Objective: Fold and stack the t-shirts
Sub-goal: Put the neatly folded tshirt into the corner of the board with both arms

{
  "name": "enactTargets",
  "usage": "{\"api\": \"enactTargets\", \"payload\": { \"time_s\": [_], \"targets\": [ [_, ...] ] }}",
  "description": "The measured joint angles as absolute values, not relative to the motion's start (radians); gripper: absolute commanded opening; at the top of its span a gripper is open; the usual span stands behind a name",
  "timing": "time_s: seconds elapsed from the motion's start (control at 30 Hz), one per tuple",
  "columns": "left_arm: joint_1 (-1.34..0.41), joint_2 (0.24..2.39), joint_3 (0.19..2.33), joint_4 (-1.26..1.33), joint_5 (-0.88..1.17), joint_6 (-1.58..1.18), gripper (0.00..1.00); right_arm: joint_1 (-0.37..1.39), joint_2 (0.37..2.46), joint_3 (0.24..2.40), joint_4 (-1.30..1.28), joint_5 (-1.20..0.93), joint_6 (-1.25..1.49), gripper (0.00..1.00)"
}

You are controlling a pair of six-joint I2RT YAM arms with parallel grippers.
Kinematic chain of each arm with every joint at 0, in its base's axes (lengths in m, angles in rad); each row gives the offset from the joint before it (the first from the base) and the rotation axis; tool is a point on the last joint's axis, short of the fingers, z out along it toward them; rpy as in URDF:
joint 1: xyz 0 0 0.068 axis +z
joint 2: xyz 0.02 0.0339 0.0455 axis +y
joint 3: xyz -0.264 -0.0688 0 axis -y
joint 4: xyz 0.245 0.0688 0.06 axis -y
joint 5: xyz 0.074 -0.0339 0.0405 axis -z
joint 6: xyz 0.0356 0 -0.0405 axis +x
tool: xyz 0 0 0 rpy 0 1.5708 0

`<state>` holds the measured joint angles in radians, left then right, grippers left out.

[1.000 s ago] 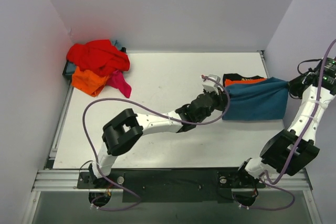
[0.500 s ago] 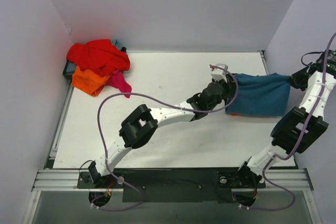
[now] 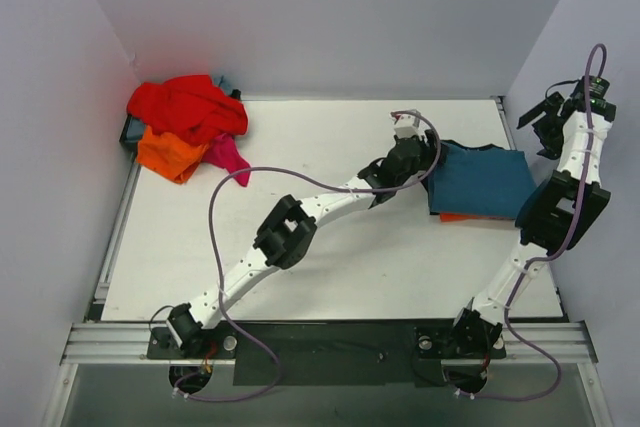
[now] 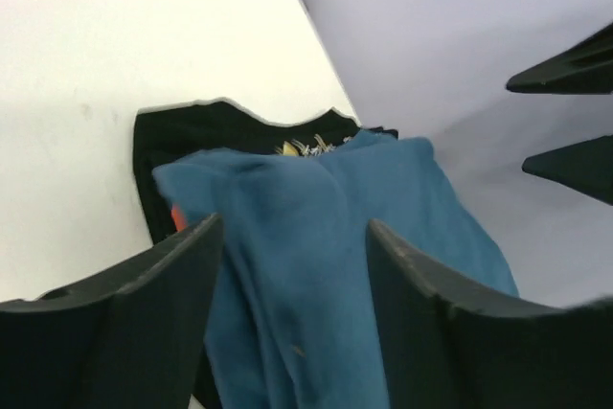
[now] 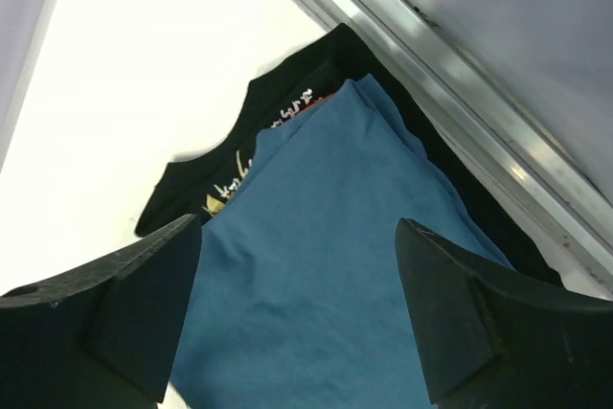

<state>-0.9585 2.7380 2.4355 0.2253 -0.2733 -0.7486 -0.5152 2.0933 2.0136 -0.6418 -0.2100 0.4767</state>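
Observation:
Next, I close my right gripper as I move it to the teal t-shirt's near corner (image 3: 517,210), on the side by the metal rail.
A folded teal t-shirt (image 3: 482,181) lies on top of a stack at the table's right side. An orange t-shirt (image 3: 456,216) and a black printed one (image 3: 462,146) peek out under it. My left gripper (image 3: 424,155) hovers open at the stack's left edge, teal cloth (image 4: 316,256) below its spread fingers (image 4: 153,313), touching nothing. My right gripper (image 3: 545,121) is open, lifted off the stack's far right corner, looking down on the teal t-shirt (image 5: 316,275) and the black t-shirt (image 5: 278,93). Red (image 3: 190,105), orange (image 3: 165,155) and magenta (image 3: 228,157) t-shirts lie crumpled at the back left.
A metal rail (image 5: 431,55) runs along the table's right edge, close to the stack, with the side wall (image 3: 590,7) just beyond. A dark bin (image 3: 130,131) sits under the crumpled pile. The right gripper's fingertips (image 4: 565,74) show in the left wrist view.
Both grippers held the teal t-shirt stretched between them, carried it toward the back and let it go. It now lies on the stack. The right gripper has pulled up and away.

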Motion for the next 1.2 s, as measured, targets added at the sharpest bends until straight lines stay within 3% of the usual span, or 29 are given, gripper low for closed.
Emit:
{"api": "enactTargets", "payload": {
  "time_s": [0.2, 0.33, 0.43, 0.57, 0.6, 0.67, 0.77, 0.9, 1.2],
  "targets": [
    [-0.939, 2.694, 2.281, 0.197, -0.288, -0.771, 0.75, -0.486, 2.096, 2.004, -0.648, -0.138, 0.454, 0.70],
    [-0.929, 2.630, 2.178, 0.183, -0.303, -0.744, 0.68, -0.456, 2.015, 1.914, -0.627, -0.084, 0.443, 0.47],
    [-0.923, 2.561, 2.121, 0.189, -0.302, -0.722, 0.57, -0.445, 1.893, 1.797, -0.598, -0.084, 0.444, 0.21],
    [-0.920, 2.494, 2.102, 0.218, -0.284, -0.709, 0.44, -0.437, 1.731, 1.637, -0.548, -0.102, 0.455, 0.00],
    [-0.920, 2.491, 2.109, 0.225, -0.276, -0.706, 0.31, -0.436, 1.708, 1.612, -0.539, -0.110, 0.458, 0.00],
    [-0.921, 2.499, 2.156, 0.231, -0.239, -0.706, 0.15, -0.430, 1.683, 1.575, -0.524, -0.138, 0.468, 0.00],
    [-0.921, 2.581, 2.341, 0.226, -0.161, -0.714, 0.00, -0.400, 1.702, 1.560, -0.500, -0.168, 0.474, 0.00],
    [-0.921, 2.725, 2.587, 0.231, -0.084, -0.733, 0.00, -0.369, 1.730, 1.523, -0.479, -0.176, 0.494, 0.00],
    [-0.922, 2.842, 2.549, 0.241, -0.088, -0.810, 0.00, -0.486, 1.670, 1.272, -0.390, -0.118, 0.601, 0.00]
  ]
}}
